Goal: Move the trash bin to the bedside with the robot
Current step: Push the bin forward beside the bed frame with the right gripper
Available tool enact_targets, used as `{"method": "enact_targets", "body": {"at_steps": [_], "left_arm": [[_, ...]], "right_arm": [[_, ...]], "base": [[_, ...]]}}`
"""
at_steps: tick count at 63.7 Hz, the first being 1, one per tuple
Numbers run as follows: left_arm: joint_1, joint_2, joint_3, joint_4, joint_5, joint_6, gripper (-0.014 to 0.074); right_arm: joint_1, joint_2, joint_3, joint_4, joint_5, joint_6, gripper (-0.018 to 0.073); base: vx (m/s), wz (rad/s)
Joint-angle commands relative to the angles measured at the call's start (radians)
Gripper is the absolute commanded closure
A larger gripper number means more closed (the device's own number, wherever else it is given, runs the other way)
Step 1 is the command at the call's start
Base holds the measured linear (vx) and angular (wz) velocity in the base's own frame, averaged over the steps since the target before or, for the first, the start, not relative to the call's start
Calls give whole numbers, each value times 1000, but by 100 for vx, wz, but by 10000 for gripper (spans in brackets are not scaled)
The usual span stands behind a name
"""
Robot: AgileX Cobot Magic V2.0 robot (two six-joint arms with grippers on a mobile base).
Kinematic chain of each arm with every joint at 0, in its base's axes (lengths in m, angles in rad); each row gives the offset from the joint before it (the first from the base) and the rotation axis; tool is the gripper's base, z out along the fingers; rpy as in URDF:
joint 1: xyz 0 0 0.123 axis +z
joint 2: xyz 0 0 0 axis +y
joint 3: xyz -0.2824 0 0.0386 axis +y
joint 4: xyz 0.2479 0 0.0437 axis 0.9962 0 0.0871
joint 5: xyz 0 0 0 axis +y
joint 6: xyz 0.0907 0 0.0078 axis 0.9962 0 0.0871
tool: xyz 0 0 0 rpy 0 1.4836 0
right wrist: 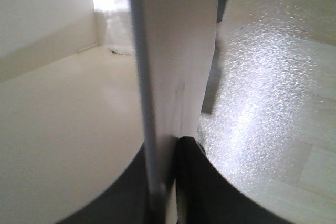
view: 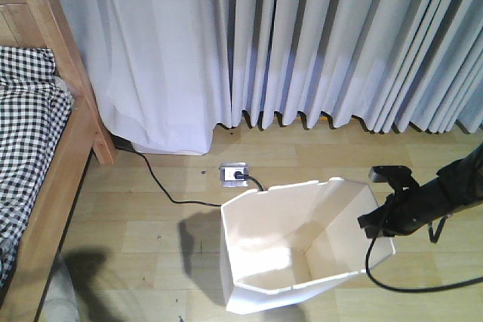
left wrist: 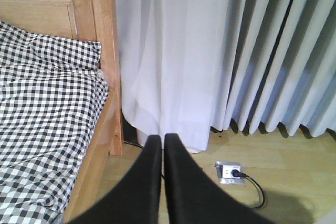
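My right gripper has the white trash bin to put down. It will set it upright on the wooden floor (view: 278, 280) just in front of the floor socket.
The white trash bin (view: 294, 246) is tilted, its angular rim facing up, held just above the wooden floor right of centre. My right gripper (view: 375, 224), on the slim black arm entering from the right, is shut on the bin's right wall. In the right wrist view the thin white wall (right wrist: 168, 77) runs between the two black fingers (right wrist: 191, 171). The bed frame (view: 64, 152) with checked bedding (view: 26, 118) is at the far left, well apart from the bin. My left gripper (left wrist: 163, 142) is shut and empty, pointing at the floor by the bed's corner post (left wrist: 107, 61).
Grey curtains (view: 302, 35) hang along the back wall down to the floor. A floor socket (view: 233, 175) with a black plug and cable lies just behind the bin; it also shows in the left wrist view (left wrist: 231, 173). The cable (view: 162, 186) runs toward the bed's corner.
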Motion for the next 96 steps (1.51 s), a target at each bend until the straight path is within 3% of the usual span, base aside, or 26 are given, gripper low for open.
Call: {"method": "enact_targets", "body": {"at_steps": [1, 14, 55, 63, 71, 77, 82, 96], "left_arm": [[-3, -14, 3, -2, -66, -4, 603], [-3, -14, 3, -2, -66, -4, 603], [-3, -14, 3, -2, -66, -4, 603], [-3, -14, 3, -2, -66, -4, 603], [-3, -14, 3, -2, -66, -4, 603], [-3, -14, 3, -2, -66, -4, 603], [-3, -14, 3, -2, -66, -4, 603], [-3, -14, 3, -2, -66, -4, 603]], "right_arm": [[-3, -33, -67, 69, 131, 47, 564], [-3, 85, -207, 60, 108, 165, 564], [-2, 419, -611, 10, 158, 299, 562], [-1, 465, -680, -91, 174, 402, 561], [38, 498, -752, -301, 193, 507, 561], [70, 517, -794, -398, 188, 602, 560], [90, 538, -832, -423, 195, 667, 559], [99, 588, -891, -416, 233, 705, 551]], "base": [[0, -1], [0, -1], [1, -3], [1, -4], [1, -4], [1, -5], [1, -5], [1, -1]]}}
